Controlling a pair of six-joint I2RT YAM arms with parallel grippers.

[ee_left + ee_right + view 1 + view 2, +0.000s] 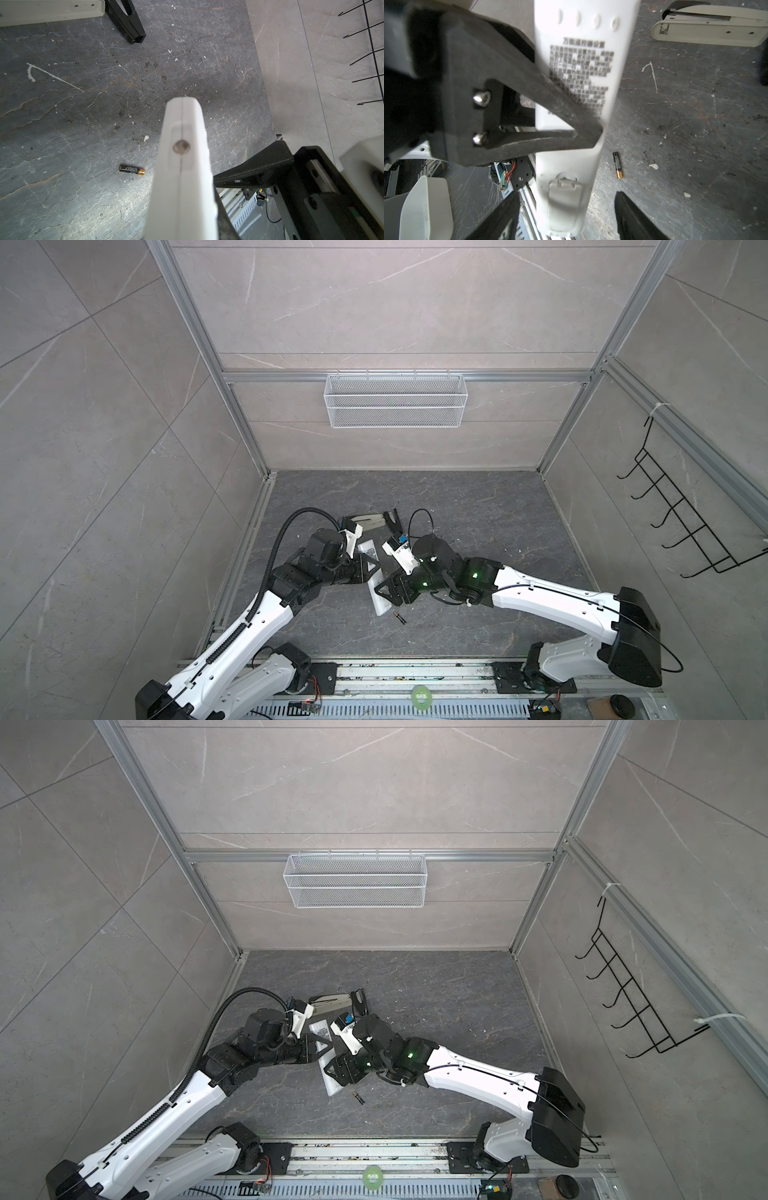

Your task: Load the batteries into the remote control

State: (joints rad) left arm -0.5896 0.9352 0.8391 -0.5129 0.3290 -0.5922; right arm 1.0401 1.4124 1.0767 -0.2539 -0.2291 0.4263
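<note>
I see the battery cover is shut and my right gripper's fingers are wide of it, so I will first pinch the cover by its latch (567, 182) and lift it off.
The white remote control (381, 602) is held off the floor, label side up, with my left gripper (368, 568) shut across its middle. In the right wrist view a black left finger (529, 116) crosses the printed label, and the battery cover (564, 193) at the near end looks closed. My right gripper (566, 218) is open, with a finger on each side of that end and a gap on both sides. One black battery with a copper end (400, 618) (132, 169) (617, 165) lies on the floor beside the remote.
A beige-and-black stapler (368, 522) (708, 27) lies just behind the grippers, with a black part (392, 521) beside it. A white mesh basket (395, 400) hangs on the back wall. A black hook rack (681, 510) hangs on the right wall.
</note>
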